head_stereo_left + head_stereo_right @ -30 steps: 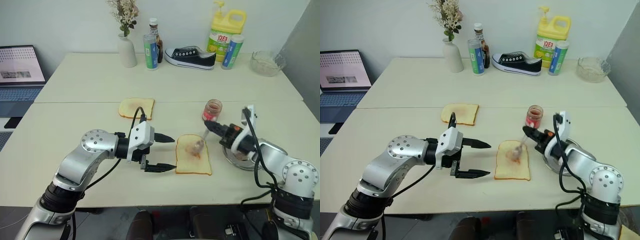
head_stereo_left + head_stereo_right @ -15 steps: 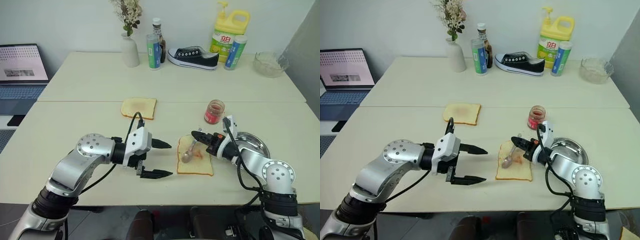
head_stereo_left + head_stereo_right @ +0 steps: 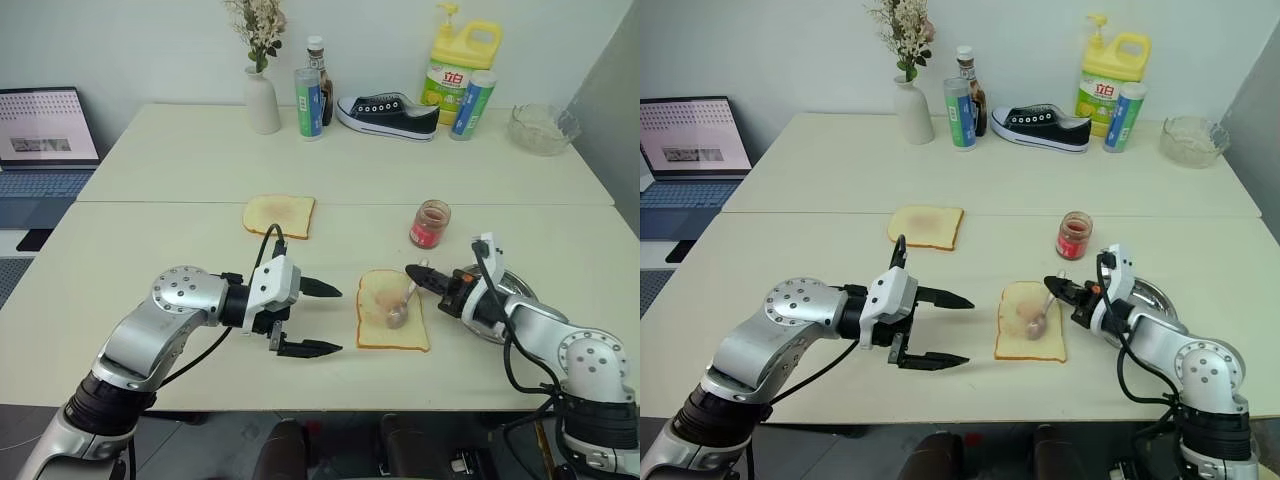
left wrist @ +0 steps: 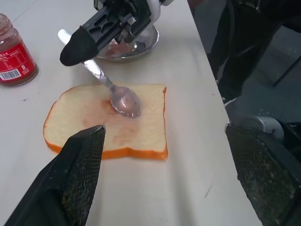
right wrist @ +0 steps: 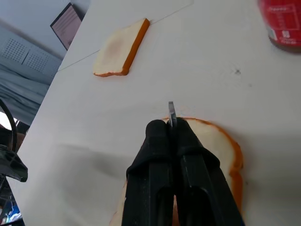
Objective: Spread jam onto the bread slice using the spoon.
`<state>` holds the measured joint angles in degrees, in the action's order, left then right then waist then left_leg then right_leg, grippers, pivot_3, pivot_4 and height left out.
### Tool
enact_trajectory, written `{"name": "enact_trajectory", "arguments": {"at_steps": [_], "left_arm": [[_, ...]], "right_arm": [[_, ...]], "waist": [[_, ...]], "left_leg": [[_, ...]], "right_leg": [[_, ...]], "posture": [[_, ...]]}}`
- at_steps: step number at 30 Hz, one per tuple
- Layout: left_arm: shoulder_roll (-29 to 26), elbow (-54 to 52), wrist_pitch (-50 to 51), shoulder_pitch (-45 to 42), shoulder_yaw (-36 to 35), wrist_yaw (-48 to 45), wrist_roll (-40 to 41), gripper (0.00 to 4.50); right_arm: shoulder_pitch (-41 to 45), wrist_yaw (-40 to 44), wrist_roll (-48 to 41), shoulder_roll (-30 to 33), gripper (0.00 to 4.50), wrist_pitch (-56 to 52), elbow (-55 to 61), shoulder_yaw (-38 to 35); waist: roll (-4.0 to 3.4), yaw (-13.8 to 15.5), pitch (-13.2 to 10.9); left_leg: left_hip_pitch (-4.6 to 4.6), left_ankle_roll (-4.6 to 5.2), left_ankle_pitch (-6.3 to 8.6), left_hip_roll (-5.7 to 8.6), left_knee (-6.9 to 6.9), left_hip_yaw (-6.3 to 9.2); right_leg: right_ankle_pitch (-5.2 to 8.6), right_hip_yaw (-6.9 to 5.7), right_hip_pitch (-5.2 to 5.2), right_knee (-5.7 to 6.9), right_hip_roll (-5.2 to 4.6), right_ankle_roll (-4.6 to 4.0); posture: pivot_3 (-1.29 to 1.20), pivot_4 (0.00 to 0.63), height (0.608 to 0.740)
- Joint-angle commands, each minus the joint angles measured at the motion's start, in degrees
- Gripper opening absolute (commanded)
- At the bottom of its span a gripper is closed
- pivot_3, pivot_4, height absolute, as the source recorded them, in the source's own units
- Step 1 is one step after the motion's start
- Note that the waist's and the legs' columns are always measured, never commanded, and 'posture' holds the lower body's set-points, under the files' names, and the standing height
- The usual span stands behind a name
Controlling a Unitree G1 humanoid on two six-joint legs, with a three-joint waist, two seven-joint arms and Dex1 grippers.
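I need to set the spoon in the steel plate [image 3: 510,296] beside the bread slice with my right gripper.
The bread slice [image 3: 378,335] lies flat near the table's front edge, with a pinkish smear of jam on its middle. My right gripper [image 3: 415,276] reaches in from the right and is shut on the thin handle of the spoon [image 4: 124,100]. The spoon's bowl [image 3: 397,316] rests on the slice's right half. The jam jar [image 3: 430,223] stands upright just behind the slice. My left gripper [image 3: 325,320] hovers left of the slice, open and empty, its fingers [image 4: 80,188] pointing toward the bread [image 4: 94,127].
A second, paler slice [image 3: 279,215] lies further back on the left. The steel plate [image 3: 515,290] sits behind my right wrist. A vase, bottles, a shoe, a detergent jug and a glass bowl [image 3: 540,126] line the far edge. A laptop [image 3: 40,130] stands at the left.
My right gripper has come lower, dragging the spoon's bowl to the slice's left side and back onto its right half. The left gripper has moved a little to the left, away from the slice.
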<state>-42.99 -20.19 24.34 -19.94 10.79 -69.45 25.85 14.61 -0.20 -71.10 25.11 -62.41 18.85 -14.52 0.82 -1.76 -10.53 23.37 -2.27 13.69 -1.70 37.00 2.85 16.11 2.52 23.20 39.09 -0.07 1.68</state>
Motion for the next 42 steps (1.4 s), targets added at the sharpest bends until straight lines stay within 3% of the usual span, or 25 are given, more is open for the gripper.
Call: {"name": "enact_trajectory", "arguments": {"at_steps": [1, 8, 13, 24, 27, 34, 42], "left_arm": [[0.18, -1.20, -0.67, -1.03, -0.20, -0.18, 0.02, 4.24], [0.55, -1.13, -0.14, -1.98, -0.12, 0.03, 0.17, 4.24], [0.57, -1.22, 0.10, -2.00, -0.19, 0.12, 0.25, 4.24], [0.88, -0.35, -0.62, -2.11, 0.22, -0.20, -0.29, 4.24], [1.05, -0.19, -0.61, -2.40, 0.22, -0.25, -0.29, 4.24], [4.14, 1.25, 4.21, -8.51, -1.06, 1.31, 3.09, 4.24], [12.30, 8.13, -0.66, -19.44, 6.57, 1.12, -3.28, 4.24]], "right_arm": [[3.39, -1.44, -3.01, -0.45, 0.04, 0.75, 1.53, -1.16], [6.40, -2.64, -0.13, -5.02, 0.04, 2.88, -3.00, 1.15], [2.48, 0.58, 3.64, -1.96, 0.04, 2.93, -3.83, 0.34], [-1.85, 0.78, 0.03, 2.82, 0.04, 1.46, 0.15, -3.76], [0.17, -1.75, -3.26, 1.92, 0.04, 1.61, 1.57, -3.86], [5.66, -16.04, -17.25, -2.43, 0.04, 5.85, 6.09, -3.29], [4.11, -24.14, -22.58, 6.29, 0.04, 13.18, 9.62, -9.88]], "waist": [[0.00, -0.05, 0.00], [0.00, -0.11, 0.00], [0.00, 0.19, 0.00], [0.00, 0.06, 0.00], [0.00, 0.00, 0.00], [0.01, 0.04, 0.00], [0.02, 0.18, -0.01]], "left_leg": [[0.00, 0.00, 0.00, 0.00, 0.00, 0.00], [-0.01, 0.00, 0.00, -0.05, -0.03, 0.01], [0.05, 0.00, 0.00, 0.02, -0.01, 0.01], [0.03, 0.00, 0.00, 0.01, 0.00, 0.01], [0.01, 0.00, 0.00, 0.00, 0.00, 0.00], [0.03, 0.00, 0.00, -0.01, 0.00, 0.03], [0.09, 0.00, 0.00, 0.06, 0.02, -0.01]], "right_leg": [[0.00, 0.00, 0.00, 0.00, 0.01, 0.00], [0.00, -0.01, 0.01, 0.01, 0.05, -0.01], [0.00, -0.03, 0.01, -0.05, -0.02, -0.01], [0.00, -0.01, 0.00, -0.02, -0.02, 0.00], [0.00, -0.01, 0.00, 0.00, 0.00, 0.00], [0.00, -0.03, 0.00, 0.00, 0.02, 0.00], [-0.02, 0.00, 0.00, -0.08, -0.05, 0.02]], "posture": [[0.00, 0.150, 0.740], [0.00, 0.150, 0.740], [0.00, 0.150, 0.740], [0.00, 0.150, 0.740], [0.00, 0.150, 0.740], [0.00, 0.150, 0.740], [0.00, 0.150, 0.740]]}}
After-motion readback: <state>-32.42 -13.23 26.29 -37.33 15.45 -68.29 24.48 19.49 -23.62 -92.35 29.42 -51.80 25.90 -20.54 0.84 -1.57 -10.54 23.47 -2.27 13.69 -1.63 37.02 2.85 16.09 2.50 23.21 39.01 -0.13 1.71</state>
